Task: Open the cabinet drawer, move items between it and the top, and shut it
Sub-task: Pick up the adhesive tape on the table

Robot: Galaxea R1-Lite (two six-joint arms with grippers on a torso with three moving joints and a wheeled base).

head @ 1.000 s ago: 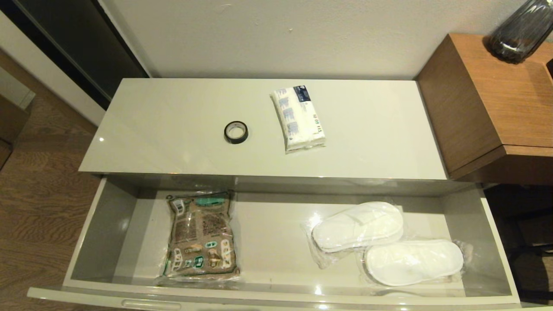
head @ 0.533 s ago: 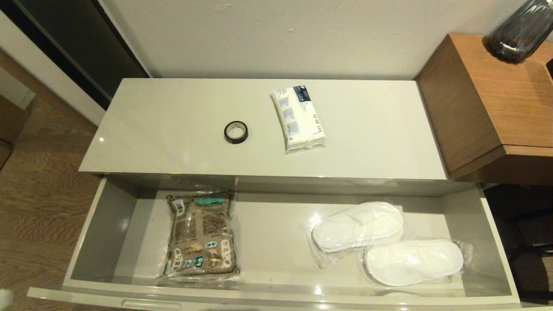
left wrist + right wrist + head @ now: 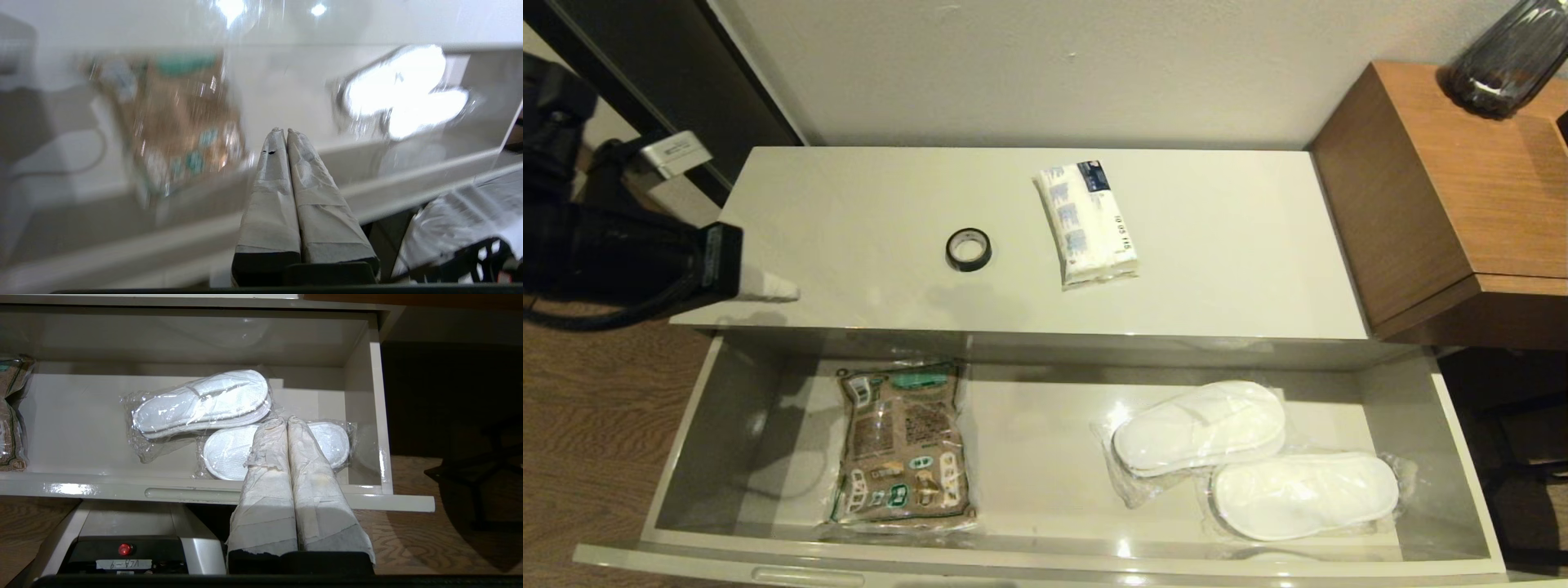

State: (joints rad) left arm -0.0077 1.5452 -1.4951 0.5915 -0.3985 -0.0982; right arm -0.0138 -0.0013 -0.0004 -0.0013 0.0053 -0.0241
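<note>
I will move my left gripper next to the black tape roll beside the white tissue pack and close it around the tape roll's outer sides point(image 3: 951, 251).
The cabinet drawer point(image 3: 698, 441) stands pulled fully out. Inside it on the right lie the white slippers point(image 3: 1201, 426) in clear wrap, seen too in the right wrist view as slippers point(image 3: 196, 404). On the top point(image 3: 849, 220) sit the black tape roll point(image 3: 969, 249) and the white tissue pack point(image 3: 1088, 222). My left gripper point(image 3: 786, 291) hovers shut and empty over the top's left front corner, well left of the tape roll. In its wrist view the left gripper point(image 3: 283, 130) has its fingers pressed together. My right gripper point(image 3: 284, 419) is shut and empty, low in front of the drawer's right end.
A brown patterned pouch point(image 3: 903, 441) lies in the drawer's left half. A brown wooden side table point(image 3: 1445, 196) with a dark glass vase point(image 3: 1507, 57) stands right of the cabinet. Wooden floor lies to the left.
My left arm has swung into the head view from the left and now reaches over the top's left front corner. The items have not moved.
</note>
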